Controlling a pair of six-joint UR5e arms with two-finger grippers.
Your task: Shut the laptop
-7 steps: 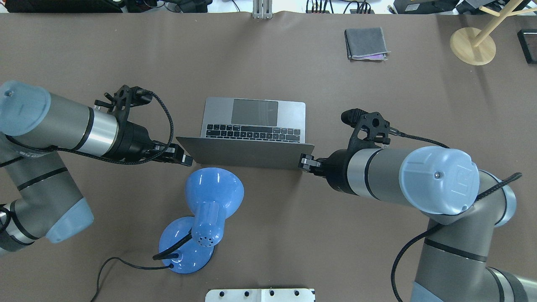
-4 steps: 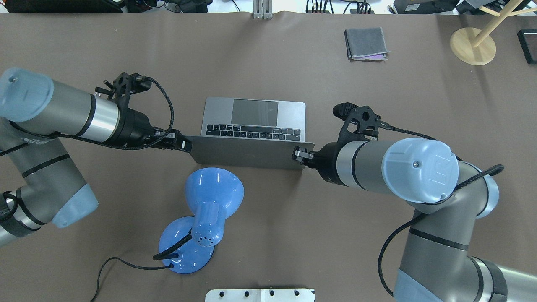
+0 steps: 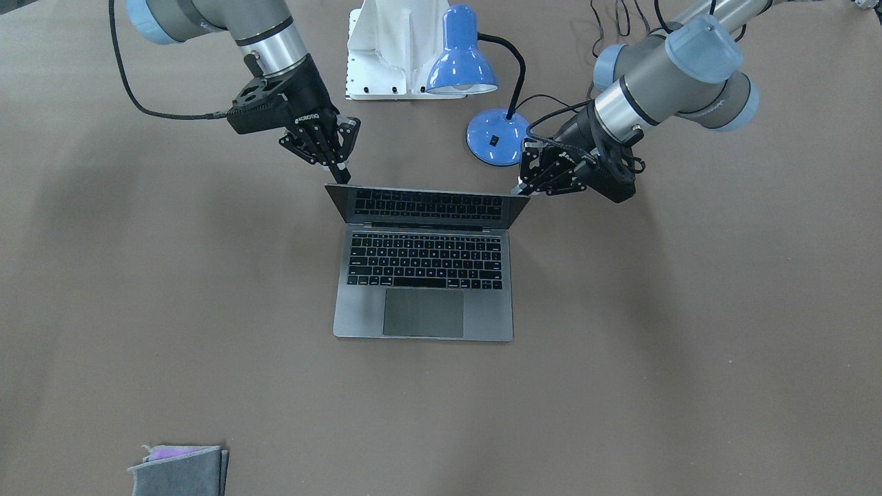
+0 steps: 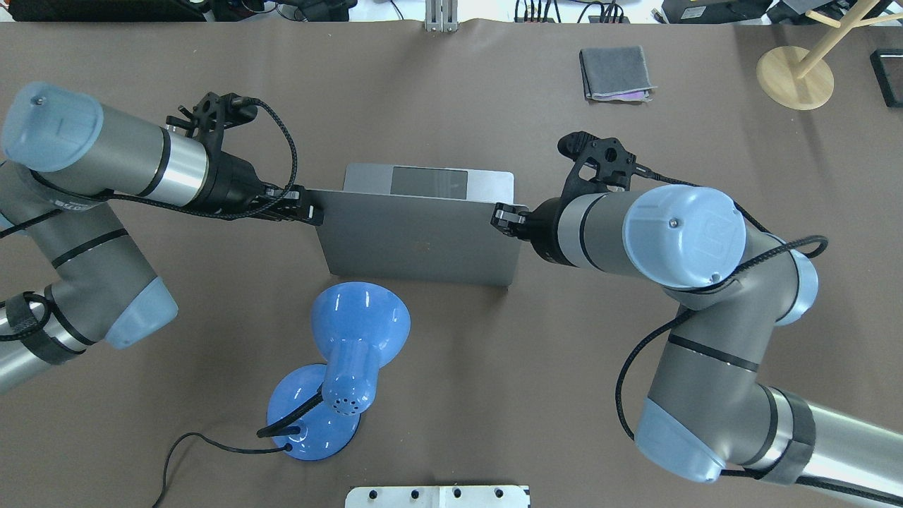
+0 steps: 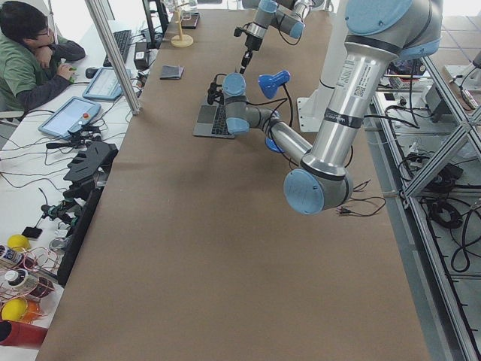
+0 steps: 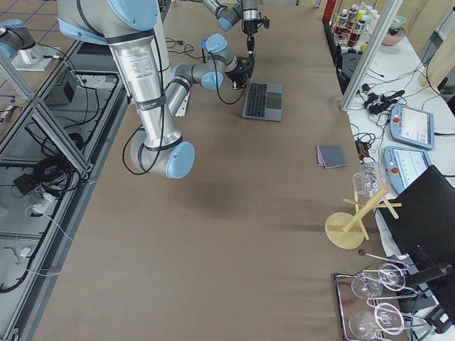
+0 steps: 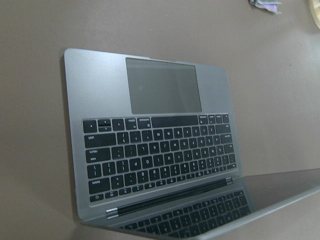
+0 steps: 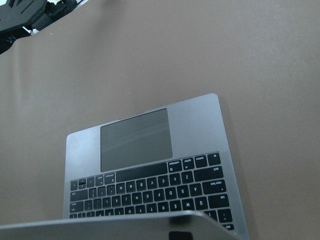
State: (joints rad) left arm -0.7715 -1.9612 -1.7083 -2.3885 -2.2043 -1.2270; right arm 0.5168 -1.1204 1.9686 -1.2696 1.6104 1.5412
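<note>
Next, I should push the grey laptop's lid down with my right gripper until it is flat over the black keys and the trackpad (image 3: 423,282) (image 8: 141,172).
The grey laptop (image 4: 416,240) sits mid-table, its lid tilted partly forward over the black keys (image 3: 425,259); from overhead only the trackpad (image 4: 429,180) strip shows. My left gripper (image 4: 308,210) is shut and rests against the lid's upper left corner. My right gripper (image 4: 502,217) is shut and rests against the upper right corner. In the front-facing view the right gripper (image 3: 340,172) and the left gripper (image 3: 524,187) stand behind the screen's (image 3: 427,204) top corners. The wrist views show the keyboard (image 7: 155,155) and the trackpad (image 8: 136,139) under the lid's edge.
A blue desk lamp (image 4: 353,346) stands just behind the lid on the robot's side, its cable trailing left. A folded grey cloth (image 4: 615,73) and a wooden stand (image 4: 795,76) lie at the far right. A white mount plate (image 4: 437,496) is at the near edge.
Both grippers have moved away from the robot, pushing the lid's top edge forward. The lid has swung down over the keyboard, which showed from overhead before.
</note>
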